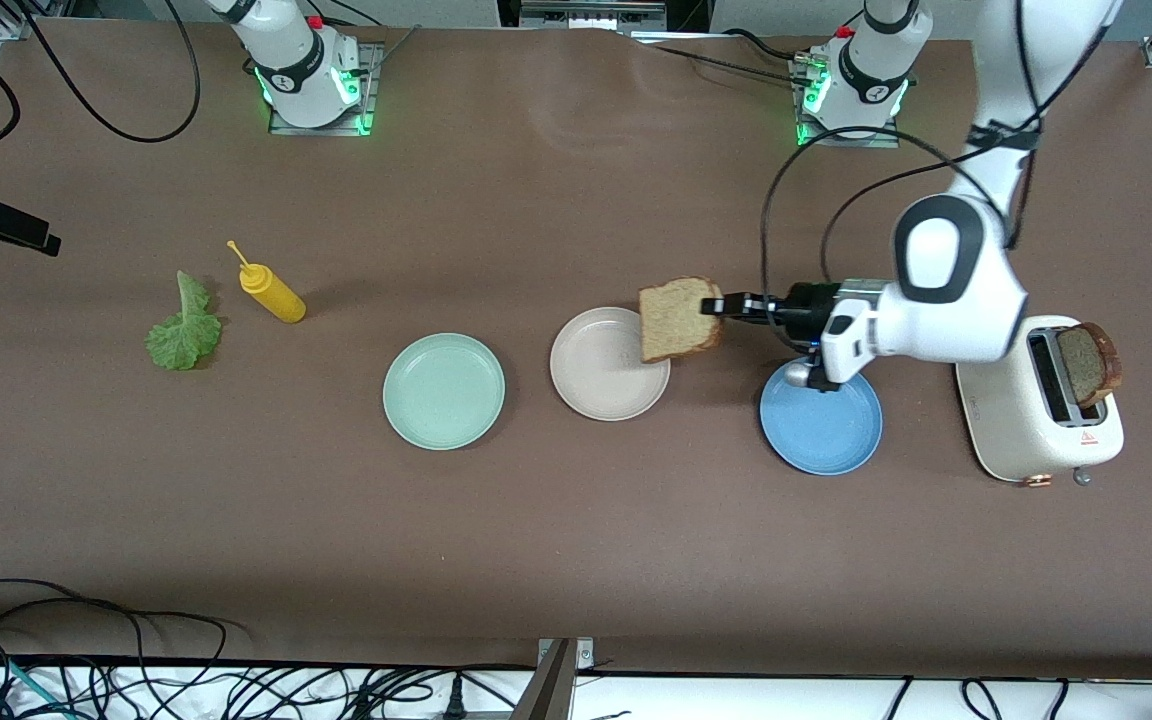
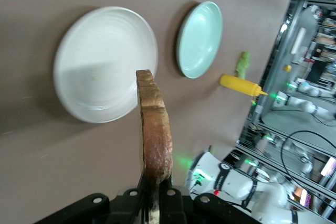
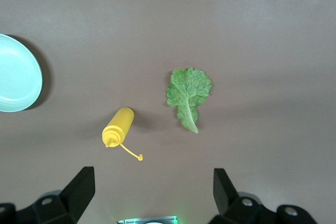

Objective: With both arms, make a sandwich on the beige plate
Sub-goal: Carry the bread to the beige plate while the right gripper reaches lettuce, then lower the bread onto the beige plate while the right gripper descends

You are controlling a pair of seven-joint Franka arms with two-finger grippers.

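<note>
Next, my left gripper should carry the brown bread slice over the beige plate and lower it, and only then let go so that it lies flat on the middle of the beige plate [image 1: 614, 364] [image 2: 106, 65].
My left gripper [image 1: 716, 306] is shut on a brown bread slice [image 1: 678, 318] and holds it tilted, broad face up, over the rim of the beige plate [image 1: 601, 375]. In the left wrist view the slice [image 2: 155, 129] stands between the fingers of the left gripper [image 2: 156, 192], with the beige plate [image 2: 100, 61] bare below it. A second bread slice [image 1: 1086, 362] sticks up from the white toaster [image 1: 1031, 420]. The lettuce leaf [image 1: 184, 325] lies on the table toward the right arm's end. My right gripper [image 3: 153, 182] is open and empty, high over the lettuce [image 3: 188, 92]; it shows at the left edge of the front view.
A yellow squeeze bottle [image 1: 274, 293] lies beside the lettuce. A mint green plate [image 1: 443, 390] sits beside the beige plate. A blue plate [image 1: 821, 425] lies under the left arm's wrist, between the beige plate and the toaster.
</note>
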